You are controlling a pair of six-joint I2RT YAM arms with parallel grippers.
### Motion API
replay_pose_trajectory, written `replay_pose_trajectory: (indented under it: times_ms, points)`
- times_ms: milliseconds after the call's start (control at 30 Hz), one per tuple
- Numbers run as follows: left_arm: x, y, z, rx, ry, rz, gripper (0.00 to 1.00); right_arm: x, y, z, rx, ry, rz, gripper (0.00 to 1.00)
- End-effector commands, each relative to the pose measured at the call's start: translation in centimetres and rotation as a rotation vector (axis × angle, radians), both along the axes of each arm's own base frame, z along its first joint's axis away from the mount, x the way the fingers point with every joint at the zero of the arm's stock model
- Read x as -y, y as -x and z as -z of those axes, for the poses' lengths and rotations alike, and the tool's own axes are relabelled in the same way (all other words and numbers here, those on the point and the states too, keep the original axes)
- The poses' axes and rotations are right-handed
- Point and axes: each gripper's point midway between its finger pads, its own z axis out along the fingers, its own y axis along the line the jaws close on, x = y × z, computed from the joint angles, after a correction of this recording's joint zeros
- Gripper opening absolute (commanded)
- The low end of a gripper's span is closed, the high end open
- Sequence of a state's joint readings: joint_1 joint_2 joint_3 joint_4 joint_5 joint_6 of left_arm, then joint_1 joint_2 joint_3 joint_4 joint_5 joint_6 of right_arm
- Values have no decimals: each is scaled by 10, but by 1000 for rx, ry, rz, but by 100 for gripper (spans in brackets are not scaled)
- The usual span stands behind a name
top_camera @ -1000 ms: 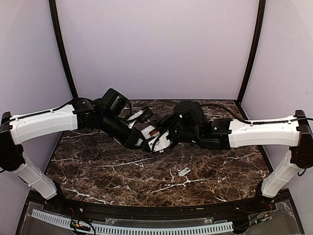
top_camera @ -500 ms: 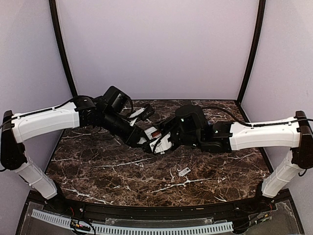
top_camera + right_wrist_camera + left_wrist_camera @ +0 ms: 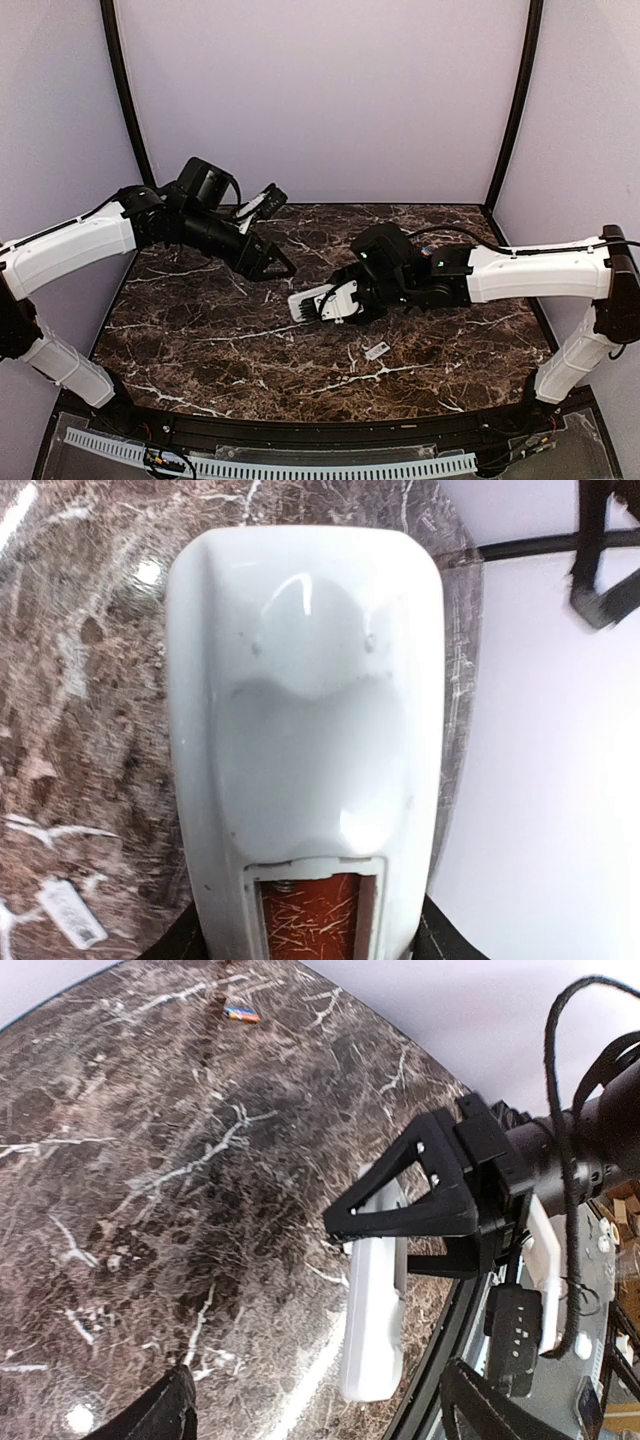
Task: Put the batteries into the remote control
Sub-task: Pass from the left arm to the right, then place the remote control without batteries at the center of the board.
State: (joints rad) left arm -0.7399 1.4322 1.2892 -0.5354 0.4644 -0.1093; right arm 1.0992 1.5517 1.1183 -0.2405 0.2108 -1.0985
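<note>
The remote control, now held back-up over the table's middle, will go down on the marble (image 3: 311, 357) beside the small white cover piece, placed there by my right gripper.
The remote control (image 3: 312, 303) is a slim white handset, held back-up over the table's middle with my right gripper (image 3: 347, 297) shut on its near end. In the right wrist view the remote control (image 3: 305, 710) fills the frame. Its open compartment is empty, with a flat red-brown floor (image 3: 318, 912), and the right gripper (image 3: 315, 952) clamps both sides. My left gripper (image 3: 272, 264) hangs open and empty up and left of the remote, apart from it. From the left wrist view, the left gripper (image 3: 320, 1418) looks at the remote control (image 3: 373, 1310). A battery (image 3: 241, 1015) lies far off on the marble.
A small flat white cover piece (image 3: 377, 350) (image 3: 66, 912) lies on the dark marble table (image 3: 200, 340) near the front, also showing at the lower left of the right wrist view. Purple walls close in the back and sides. The table's black front rim (image 3: 440, 1360) runs well in front of the remote.
My left gripper has opened, let go at the remote's compartment and drawn back to the left. The right gripper has carried the remote slightly nearer and lower.
</note>
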Motion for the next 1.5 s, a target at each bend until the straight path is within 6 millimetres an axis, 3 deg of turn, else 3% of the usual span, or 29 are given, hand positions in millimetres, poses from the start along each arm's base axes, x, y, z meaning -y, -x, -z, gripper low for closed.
replay_pose_trajectory:
  times_ms: [0, 233, 367, 600, 800, 1033, 1233, 1300, 1467]
  points:
    - [-37, -10, -22, 74, 7, -121, 84, 3, 23, 35, -403, -21, 133, 0]
    - [-66, -30, -15, 105, -45, -273, 84, -19, 29, 77, -696, 18, 318, 1]
    - [-71, -33, -16, 122, -55, -294, 85, -16, 27, 105, -757, 115, 430, 2]
    - [-76, -36, -13, 138, -77, -310, 85, -18, 32, 135, -833, 236, 552, 11]
    - [-78, -37, -11, 145, -87, -307, 85, -24, 52, 152, -875, 297, 541, 20]
    - [-80, -37, -14, 161, -96, -306, 85, -19, 59, 159, -877, 355, 561, 46]
    - [-79, -36, -14, 161, -94, -300, 85, -26, 55, 150, -836, 309, 519, 66]
    - [-79, -36, -14, 161, -93, -296, 85, -30, 56, 146, -823, 293, 494, 76]
    - [-78, -36, -13, 161, -95, -288, 86, -35, 53, 132, -785, 259, 443, 78]
